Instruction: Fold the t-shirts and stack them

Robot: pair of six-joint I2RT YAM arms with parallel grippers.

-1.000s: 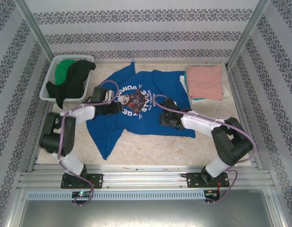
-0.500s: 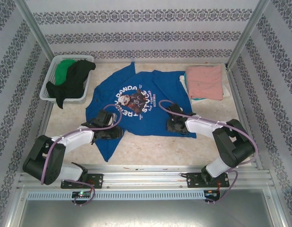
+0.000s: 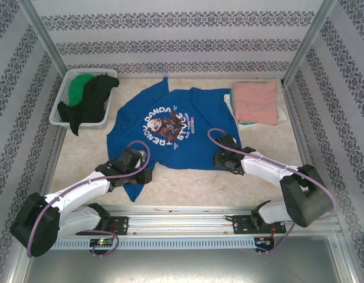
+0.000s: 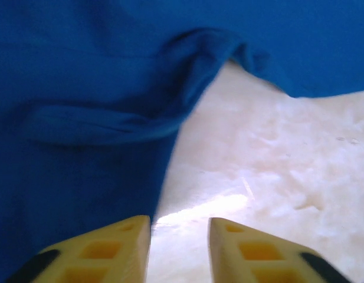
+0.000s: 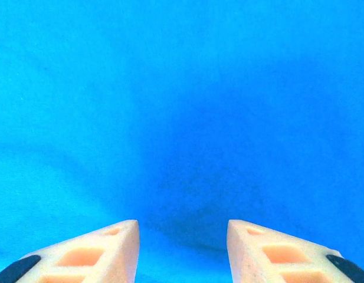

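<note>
Next, my left gripper goes around and takes the sleeve's outer end, as it is open at the notch between the sleeve that sticks out and the body of the blue t-shirt.
A royal-blue t-shirt (image 3: 170, 127) lies spread print-up in the middle of the table. My left gripper (image 3: 143, 172) is low at its near-left part. In the left wrist view it (image 4: 180, 221) is open, with bare table between the fingers and the blue cloth (image 4: 81, 118) just left of them. My right gripper (image 3: 220, 155) sits at the shirt's near-right hem. It (image 5: 182, 224) is open over flat blue cloth (image 5: 182, 106), holding nothing. A folded salmon-pink t-shirt (image 3: 255, 101) lies at the back right. Green (image 3: 81, 84) and black (image 3: 90, 103) t-shirts sit in the basket.
The white slatted basket (image 3: 62, 100) stands at the back left. Patterned walls and metal posts close in the table on three sides. A metal rail (image 3: 182, 221) with both arm bases runs along the near edge. Bare tabletop (image 3: 193, 186) shows between shirt and rail.
My left arm has swung from the shirt's left side down toward the near edge. My right gripper has slid right and nearer along the hem. The shirt's near edge has shifted slightly.
</note>
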